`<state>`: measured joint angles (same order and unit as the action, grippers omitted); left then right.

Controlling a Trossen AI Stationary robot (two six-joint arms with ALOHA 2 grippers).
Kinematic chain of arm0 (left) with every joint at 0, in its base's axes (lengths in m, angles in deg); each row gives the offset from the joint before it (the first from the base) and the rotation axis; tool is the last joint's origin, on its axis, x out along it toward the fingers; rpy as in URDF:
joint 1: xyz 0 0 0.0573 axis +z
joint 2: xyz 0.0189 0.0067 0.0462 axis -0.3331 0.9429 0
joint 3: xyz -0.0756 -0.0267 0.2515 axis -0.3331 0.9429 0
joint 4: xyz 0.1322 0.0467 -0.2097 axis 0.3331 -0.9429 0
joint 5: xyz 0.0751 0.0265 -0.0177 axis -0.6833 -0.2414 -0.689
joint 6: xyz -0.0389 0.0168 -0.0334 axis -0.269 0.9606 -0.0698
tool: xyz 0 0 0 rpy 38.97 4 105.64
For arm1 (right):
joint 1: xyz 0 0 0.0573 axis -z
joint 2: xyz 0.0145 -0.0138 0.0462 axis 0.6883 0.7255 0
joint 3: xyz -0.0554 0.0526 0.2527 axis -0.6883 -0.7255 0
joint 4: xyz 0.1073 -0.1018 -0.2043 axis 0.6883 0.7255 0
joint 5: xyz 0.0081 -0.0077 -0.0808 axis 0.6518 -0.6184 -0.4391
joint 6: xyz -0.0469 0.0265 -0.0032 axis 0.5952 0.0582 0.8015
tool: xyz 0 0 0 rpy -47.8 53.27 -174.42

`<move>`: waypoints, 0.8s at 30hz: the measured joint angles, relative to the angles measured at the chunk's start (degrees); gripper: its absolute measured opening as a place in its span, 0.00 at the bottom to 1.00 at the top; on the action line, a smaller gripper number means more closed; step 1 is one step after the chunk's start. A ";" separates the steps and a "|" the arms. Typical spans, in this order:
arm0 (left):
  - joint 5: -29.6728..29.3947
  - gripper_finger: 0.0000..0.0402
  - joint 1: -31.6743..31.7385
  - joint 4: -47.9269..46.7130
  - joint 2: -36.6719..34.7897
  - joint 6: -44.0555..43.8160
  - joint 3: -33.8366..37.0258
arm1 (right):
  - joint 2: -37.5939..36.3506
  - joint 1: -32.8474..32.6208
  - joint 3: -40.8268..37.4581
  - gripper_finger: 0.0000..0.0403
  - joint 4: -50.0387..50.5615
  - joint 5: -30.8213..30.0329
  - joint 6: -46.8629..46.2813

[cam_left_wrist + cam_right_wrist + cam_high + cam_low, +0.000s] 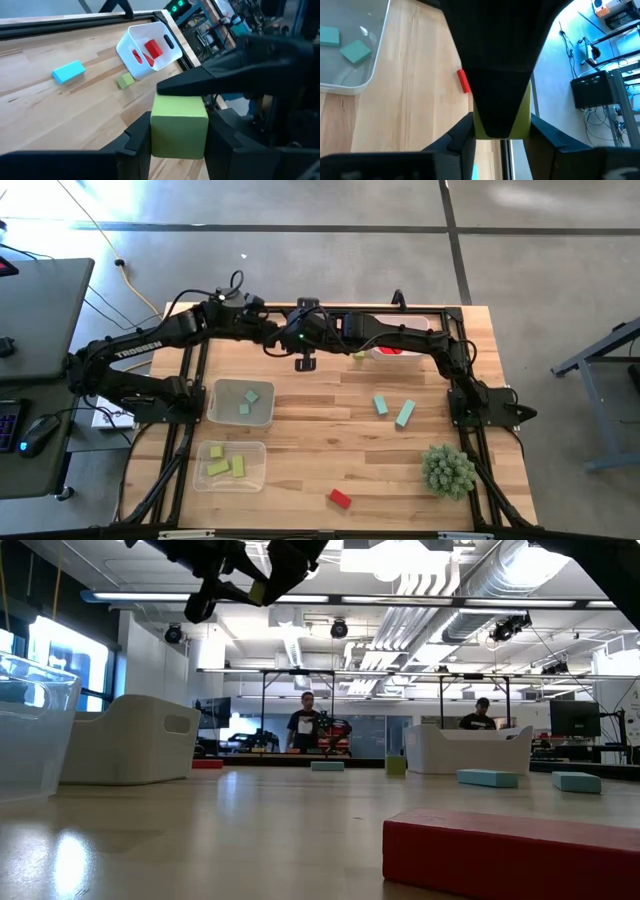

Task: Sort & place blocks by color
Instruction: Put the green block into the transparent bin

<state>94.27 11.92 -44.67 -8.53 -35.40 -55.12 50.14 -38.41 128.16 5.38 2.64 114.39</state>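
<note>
The robot's left gripper should release the yellow-green block it holds among the yellow-green blocks in their clear tray [228,459].
A yellow-green block [179,125] is held in the air between both grippers over the table's far middle. It also shows in the low view [258,592]. My left gripper [179,137] and my right gripper [501,132] meet there nose to nose [300,337], each shut on this block. More blocks lie flat on the table: three teal ones [381,405] [405,414], two red ones and a small yellow-green one [358,357]. My left gripper pinches the yellow-green block by two opposite sides [156,135] between its two fingers. The block is lifted well clear of the table. My right gripper pinches the same block by its other pair of sides [525,117], coming from the opposite direction. One of its fingers [200,85] lies along the face seen uppermost in the left wrist view. The left gripper hides most of the block in the right wrist view.
A grey tray with teal blocks [243,402] and a clear tray with yellow-green blocks [230,465] stand at the left. A white tray with red blocks [400,345] stands at the far right. A spiky green plant ball [448,470] sits near the right front.
</note>
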 joint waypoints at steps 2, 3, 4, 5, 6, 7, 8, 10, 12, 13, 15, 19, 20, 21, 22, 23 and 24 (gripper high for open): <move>0.30 0.27 -0.04 -0.48 0.00 1.74 0.00 | 0.00 -0.21 0.00 0.37 0.39 0.08 -0.04; 0.30 0.27 -0.08 -0.92 -0.01 2.28 0.00 | 0.00 -0.30 0.00 0.40 0.97 -0.37 -0.04; 0.27 0.27 -0.24 -1.50 -0.02 2.81 0.00 | 0.00 -0.50 0.00 0.43 1.36 -1.00 -0.03; 0.22 0.27 -0.50 -2.39 -0.04 3.33 0.00 | 0.00 -0.72 0.00 0.46 2.05 -1.78 -0.04; -0.11 0.27 -0.90 -3.74 -0.07 3.71 -0.02 | 0.00 -0.92 0.00 0.47 3.25 -2.73 -0.03; -0.57 0.27 -1.38 -4.88 -0.07 4.15 0.00 | -0.02 -1.08 0.00 0.49 4.36 -3.26 -0.04; -1.19 0.27 -2.05 -5.90 -0.21 4.56 0.00 | -0.04 -1.36 0.00 0.50 5.53 -3.98 -0.17; -3.21 0.27 -3.74 -7.93 -0.97 5.32 0.00 | -0.04 -1.81 0.00 0.51 8.44 -5.53 -0.96; -5.37 0.27 -5.86 -9.30 -1.47 5.71 -0.02 | -0.04 -2.24 -0.02 0.51 10.94 -6.54 -2.28; -6.43 0.27 -6.97 -10.38 -1.75 5.70 -0.01 | -0.04 -2.43 -0.01 0.51 12.17 -7.19 -3.31; -8.22 0.27 -9.30 -11.22 -2.42 5.70 0.00 | -0.04 -2.64 0.00 0.51 14.71 -7.30 -5.31; -10.18 0.27 -14.73 -14.84 -3.22 5.20 0.00 | -0.04 -2.91 -0.02 0.51 19.56 -7.15 -11.17; -10.56 0.27 -16.26 -16.04 -3.32 4.56 0.00 | -0.04 -2.89 -0.02 0.51 20.79 -7.11 -12.60; -10.79 0.27 -17.84 -17.43 -3.39 4.00 0.00 | -0.04 -2.89 -0.02 0.51 21.91 -7.11 -14.14; -11.04 0.27 -19.50 -18.94 -3.41 3.31 0.00 | -0.06 -2.89 -0.02 0.52 22.95 -7.03 -15.70; -11.39 0.27 -21.28 -20.68 -3.37 2.69 0.00 | -0.07 -2.87 -0.02 0.52 24.05 -6.63 -17.22; -11.66 0.27 -23.05 -22.62 -3.37 1.80 0.00 | -0.07 -2.83 -0.02 0.52 25.06 -5.72 -18.58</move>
<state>82.61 -11.13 -67.29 -11.89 -33.61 -55.12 50.07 -41.24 128.14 30.44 -3.08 95.82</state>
